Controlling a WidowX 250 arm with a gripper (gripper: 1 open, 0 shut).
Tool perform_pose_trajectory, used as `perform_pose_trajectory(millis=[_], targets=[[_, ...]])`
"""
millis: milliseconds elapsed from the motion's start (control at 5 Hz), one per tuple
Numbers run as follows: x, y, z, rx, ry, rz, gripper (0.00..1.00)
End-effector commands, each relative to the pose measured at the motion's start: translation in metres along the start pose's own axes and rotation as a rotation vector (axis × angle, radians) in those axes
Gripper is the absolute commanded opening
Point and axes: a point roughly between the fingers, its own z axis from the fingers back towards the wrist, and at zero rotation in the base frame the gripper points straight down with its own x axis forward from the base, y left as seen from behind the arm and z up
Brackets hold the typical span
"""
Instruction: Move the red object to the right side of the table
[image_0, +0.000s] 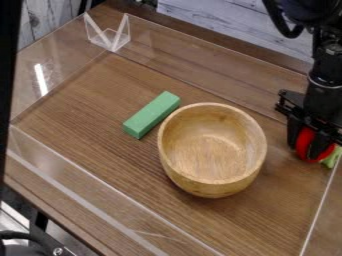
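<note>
Next, my gripper releases the red object on the wood of the table (321, 138) next to the clear acrylic side, away from the wooden bowl.
The red object (315, 143) shows as a small red ball with a green tip, low at the right edge of the table (94, 120), just right of the wooden bowl. My gripper (313, 140) comes down from above and is shut on the red object, its dark fingers on either side of it. The ball sits close to the tabletop; whether it touches the wood I cannot tell. Part of it is hidden by the fingers.
A large wooden bowl (211, 148) stands in the middle right. A green rectangular block (151, 113) lies to its left. Clear acrylic walls (107, 33) ring the table, with the right wall close beside the gripper.
</note>
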Motion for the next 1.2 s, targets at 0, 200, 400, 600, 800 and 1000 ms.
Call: perform_pose_trajectory(millis=[0, 200, 400, 600, 800, 1000], targets=[[0.006, 0.002, 0.017, 0.008, -0.080, 0.056, 0.00], [0.012, -0.007, 0.031, 0.007, -0.091, -0.024, 0.00], [0.017, -0.017, 0.046, 0.005, -0.102, -0.105, 0.00], [0.019, -0.020, 0.054, 0.000, -0.104, -0.186, 0.00], [0.014, -0.023, 0.050, -0.007, -0.102, -0.232, 0.00], [0.009, -0.022, 0.046, -0.014, -0.098, -0.278, 0.00]])
